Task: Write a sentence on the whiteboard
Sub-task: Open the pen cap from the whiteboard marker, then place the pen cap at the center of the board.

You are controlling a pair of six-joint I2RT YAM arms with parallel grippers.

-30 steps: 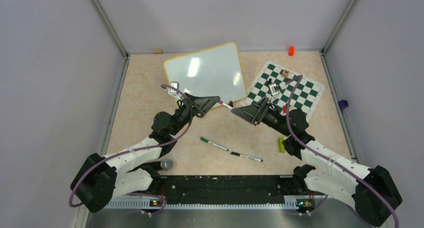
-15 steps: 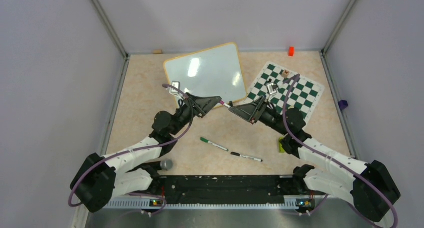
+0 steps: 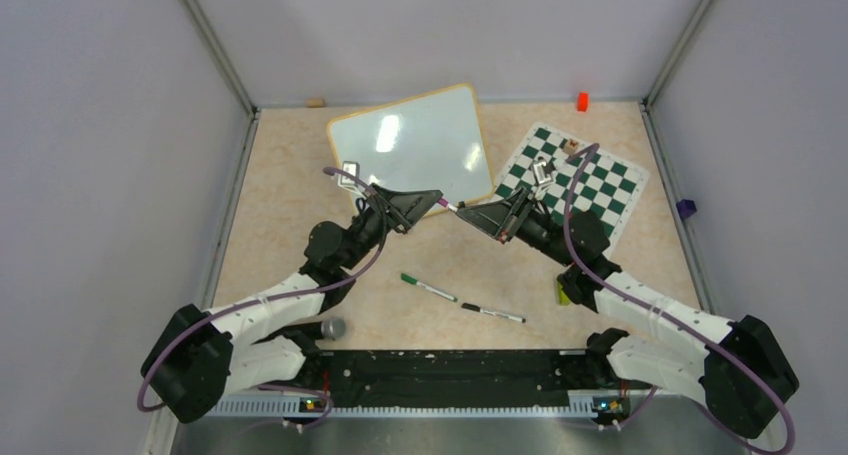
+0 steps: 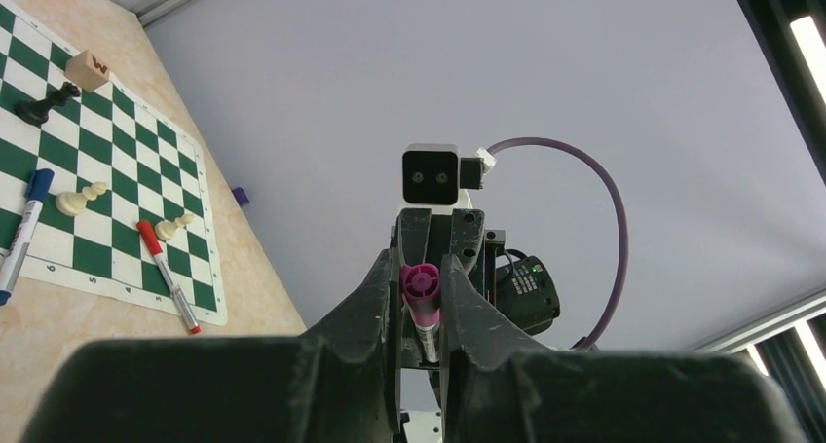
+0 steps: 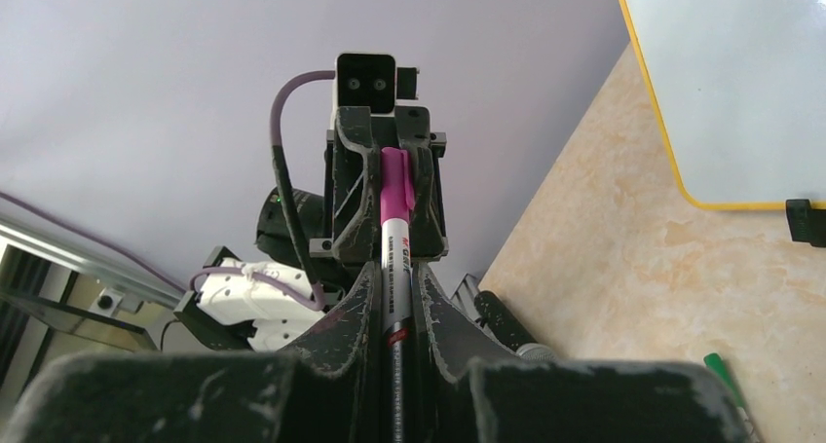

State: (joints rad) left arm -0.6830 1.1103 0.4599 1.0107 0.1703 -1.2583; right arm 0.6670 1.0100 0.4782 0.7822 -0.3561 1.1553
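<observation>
My left gripper has the magenta cap. I need to let go of it on the bare table (image 3: 470,271) just beyond the end of the black marker that has the cap.
The whiteboard (image 3: 410,147) lies tilted at the back of the table, its orange-framed corner also in the right wrist view (image 5: 740,73). No sentence is in view on its white surface. Just in front of it, my two grippers meet tip to tip above the table. A purple marker (image 3: 450,207) spans the gap between them. My left gripper (image 3: 435,201) (image 4: 421,302) is shut on its magenta cap end (image 4: 421,282). My right gripper (image 3: 466,214) (image 5: 394,302) is shut on the white barrel (image 5: 394,258).
A green-and-white chess mat (image 3: 600,200) (image 4: 97,200) lies right of the board, with pieces, a red marker (image 4: 168,276) and a blue marker (image 4: 24,234) on it. A green marker (image 3: 428,288) and a black marker (image 3: 492,313) lie on the table in front of me.
My right gripper has moved slightly left along the marker barrel and shut on it. The left gripper has kept its hold and stayed in place.
</observation>
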